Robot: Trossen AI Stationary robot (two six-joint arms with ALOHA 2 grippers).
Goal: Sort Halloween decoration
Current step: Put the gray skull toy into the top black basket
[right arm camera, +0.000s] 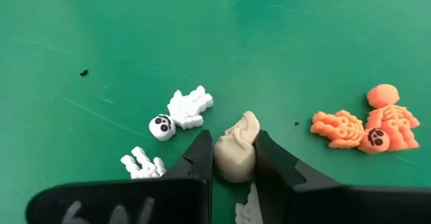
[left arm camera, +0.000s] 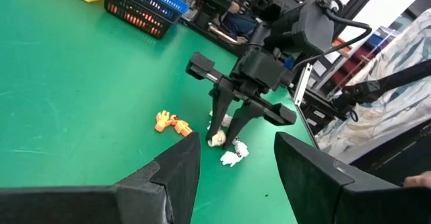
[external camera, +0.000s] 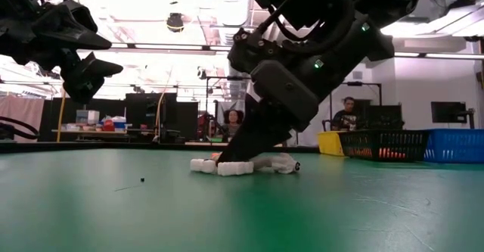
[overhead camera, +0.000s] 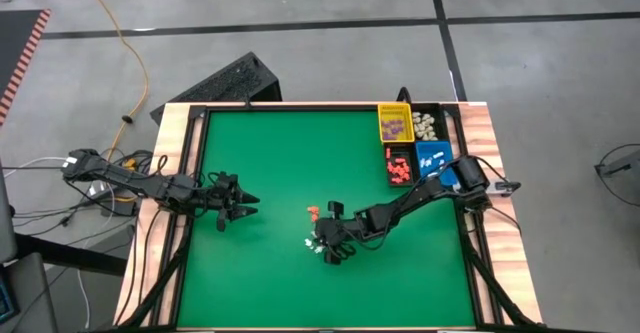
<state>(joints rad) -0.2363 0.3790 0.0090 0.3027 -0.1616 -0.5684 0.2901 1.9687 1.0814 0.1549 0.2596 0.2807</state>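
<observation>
The cream trinket will go down among the cream pieces in the black bin (overhead camera: 422,131), next to the yellow bin, from my right gripper. The trinket now lies mid-table.
The Halloween decoration lies mid-table as small trinkets. A cream one (right arm camera: 236,155) sits between the fingers of my right gripper (right arm camera: 234,173), which is shut on it. Beside it lie a white skeleton (right arm camera: 182,109), another white piece (right arm camera: 143,163) and orange skeletons (right arm camera: 367,126), all flat on the green mat. In the high view my right gripper (overhead camera: 325,248) stands over this cluster. My left gripper (overhead camera: 240,205) hovers open at the table's left, holding nothing. My right gripper pinches the cream trinket's two sides (right arm camera: 222,158) between its two fingertips (right arm camera: 202,158). The fingers slant down from the table's right side. The trinket's underside rests on the mat, its narrower end pointing away from the gripper.
Bins stand at the far right corner: a yellow one (overhead camera: 395,125) with purple pieces, a black one (overhead camera: 430,125) with cream pieces, one with orange pieces (overhead camera: 399,165) and a blue one (overhead camera: 432,158). People sit in the room beyond the table (external camera: 348,112).
</observation>
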